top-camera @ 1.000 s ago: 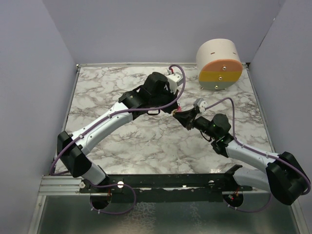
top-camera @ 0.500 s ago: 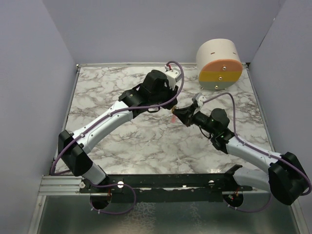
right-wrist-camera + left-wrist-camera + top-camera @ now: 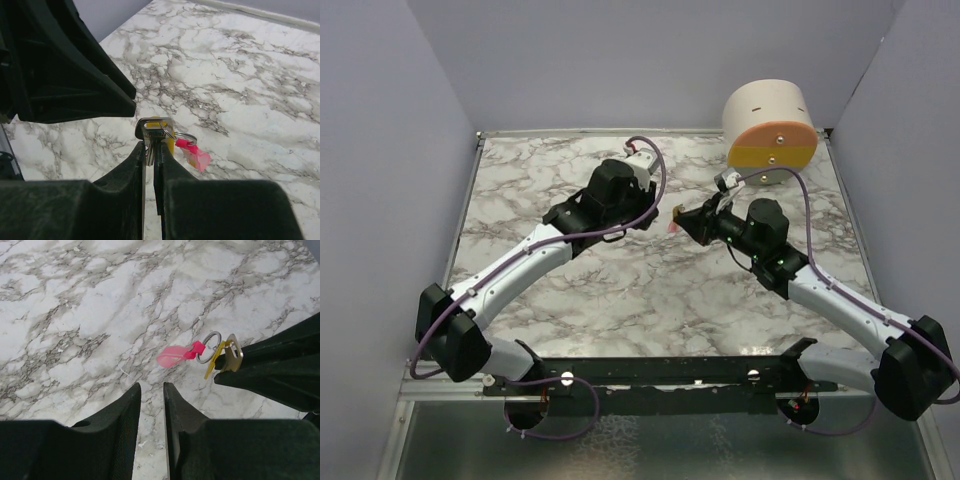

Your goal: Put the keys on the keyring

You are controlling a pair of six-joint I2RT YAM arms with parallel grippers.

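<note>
Next, my right gripper puts the keyring and its keys down on the marble (image 3: 636, 227) just below the fingers of my left gripper.
My right gripper (image 3: 684, 222) is shut on the silver key (image 3: 169, 141), with its flat metal head (image 3: 154, 127) in front of the jaws. A small steel keyring (image 3: 186, 136) threads that head, and a pink tag (image 3: 197, 157) hangs from the ring above the marble. The left wrist view shows the same bunch: the ring (image 3: 210, 340), the pink tag (image 3: 172, 356), the yellow key (image 3: 212, 363). My left gripper (image 3: 151, 386) is empty, its jaws a narrow gap apart, and sits just left of the bunch (image 3: 654, 214) without touching it.
A big cream, orange, yellow and grey cylinder (image 3: 771, 134) stands at the table's far right corner. Grey walls close in the marble table (image 3: 620, 290) on the left, back and right. The two grippers are close together near the table's middle.
My left arm has drawn back to the left, off the key bunch. My right gripper has moved toward the far side with the keys and ring still in it.
</note>
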